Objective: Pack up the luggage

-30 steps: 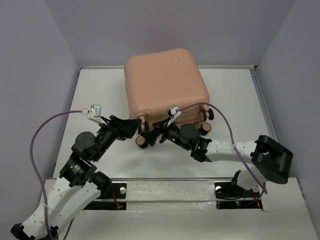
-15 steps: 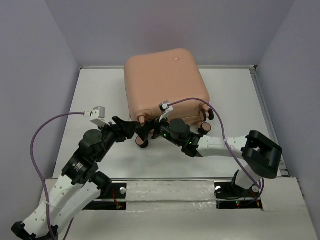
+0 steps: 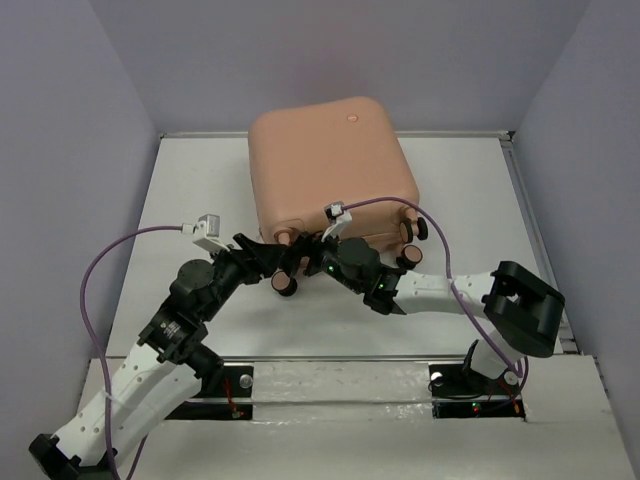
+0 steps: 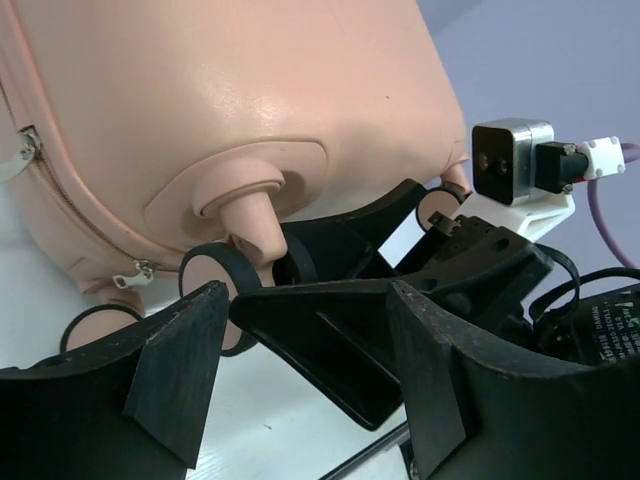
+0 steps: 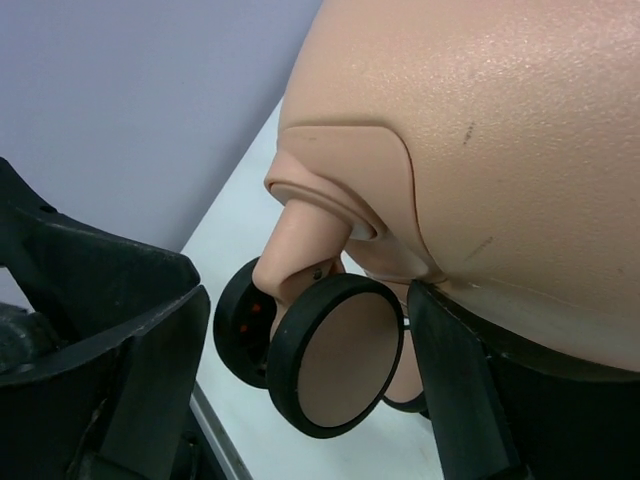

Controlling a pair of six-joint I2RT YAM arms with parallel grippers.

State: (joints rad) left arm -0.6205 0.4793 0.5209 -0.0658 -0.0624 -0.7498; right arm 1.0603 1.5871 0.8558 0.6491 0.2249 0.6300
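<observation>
My left gripper will turn the caster wheel square to my right gripper, which will then grip it by its rim (image 5: 290,380), because the wheel stands slanted between the right gripper's fingers.
The luggage (image 3: 330,165), a closed peach-pink suitcase, lies flat at the back middle of the table, with its caster wheels facing the arms. Both grippers meet at its front left caster (image 3: 287,284). My right gripper (image 3: 308,262) is open, and the caster wheel (image 5: 340,355) stands between its fingers (image 5: 470,390), close to the right one. My left gripper (image 3: 272,262) is open just left of it. In the left wrist view my left gripper (image 4: 305,370) has a right-gripper finger between its fingers (image 4: 170,370). The suitcase (image 4: 230,110), its zipper seam (image 4: 60,200) and a caster (image 4: 225,290) lie just beyond.
Further casters (image 3: 410,245) sit at the suitcase's front right corner. Purple cables (image 3: 105,260) loop over both arms. Lavender walls close in the white table (image 3: 190,190) on three sides. The right wrist camera (image 4: 510,165) shows close to my left gripper.
My left gripper has moved right and forward to the front left caster. My right gripper has shifted left to straddle the same wheel. The suitcase has not moved.
</observation>
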